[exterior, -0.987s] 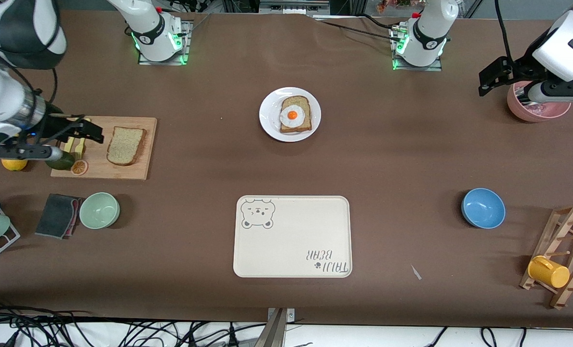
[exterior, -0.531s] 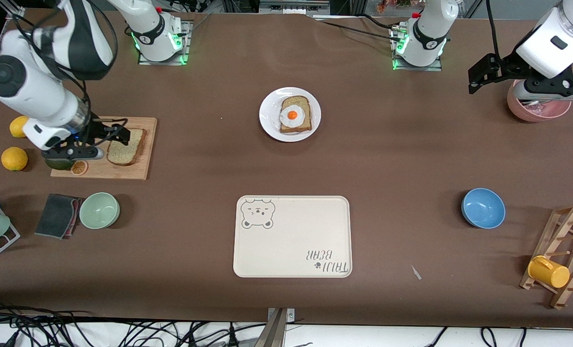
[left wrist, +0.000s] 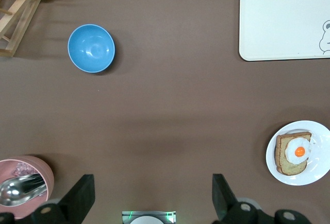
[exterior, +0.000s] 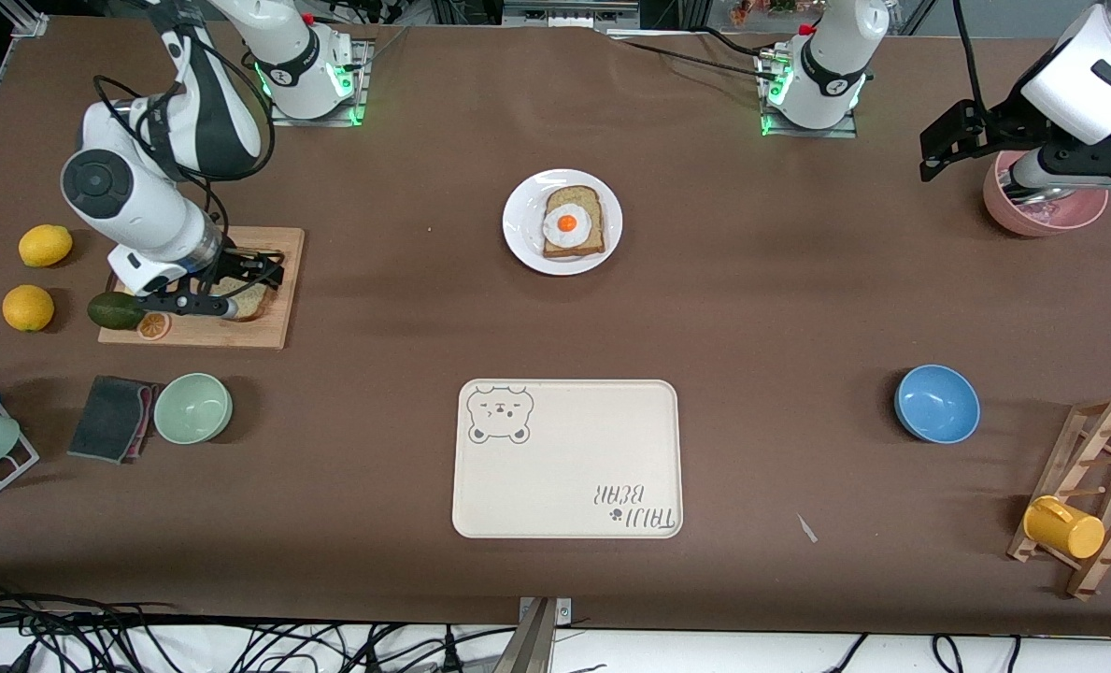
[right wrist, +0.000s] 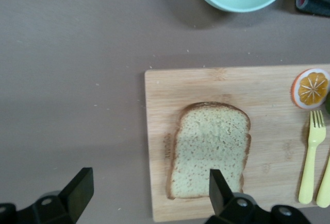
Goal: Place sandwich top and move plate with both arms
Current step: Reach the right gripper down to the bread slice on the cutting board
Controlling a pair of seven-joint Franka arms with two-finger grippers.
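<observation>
I should close my right gripper on the sandwich top's side crust (exterior: 273, 287) (right wrist: 173, 170) that faces away from the yellow forks, toward the end that is opposite the green bowl.
The sandwich top (exterior: 250, 298), a plain speckled slice, lies flat on the wooden cutting board (exterior: 275, 327) at the right arm's end of the table. It shows whole in the right wrist view (right wrist: 209, 157). My right gripper (exterior: 251, 279) hovers over it, open and empty (right wrist: 149, 185), with one finger over the slice and the other past the board's edge. The white plate (exterior: 518, 238) holds the slice with a fried egg (exterior: 572, 222) between the arm bases; it also shows in the left wrist view (left wrist: 309, 179). My left gripper (exterior: 940, 152) is open and empty (left wrist: 153, 188), high beside the pink bowl (exterior: 1041, 213).
On the board lie an orange slice (exterior: 153, 325) and yellow cutlery (right wrist: 311, 162). An avocado (exterior: 114, 310), two lemons (exterior: 28, 307), a green bowl (exterior: 192, 408) and a cloth (exterior: 111, 418) lie nearby. The cream bear tray (exterior: 569, 467) lies nearer the camera. A blue bowl (exterior: 936, 403) and a mug rack (exterior: 1092, 495) stand at the left arm's end.
My right arm has come down, and its gripper is now over the bread slice on the board. My left gripper has shifted only slightly near the pink bowl.
</observation>
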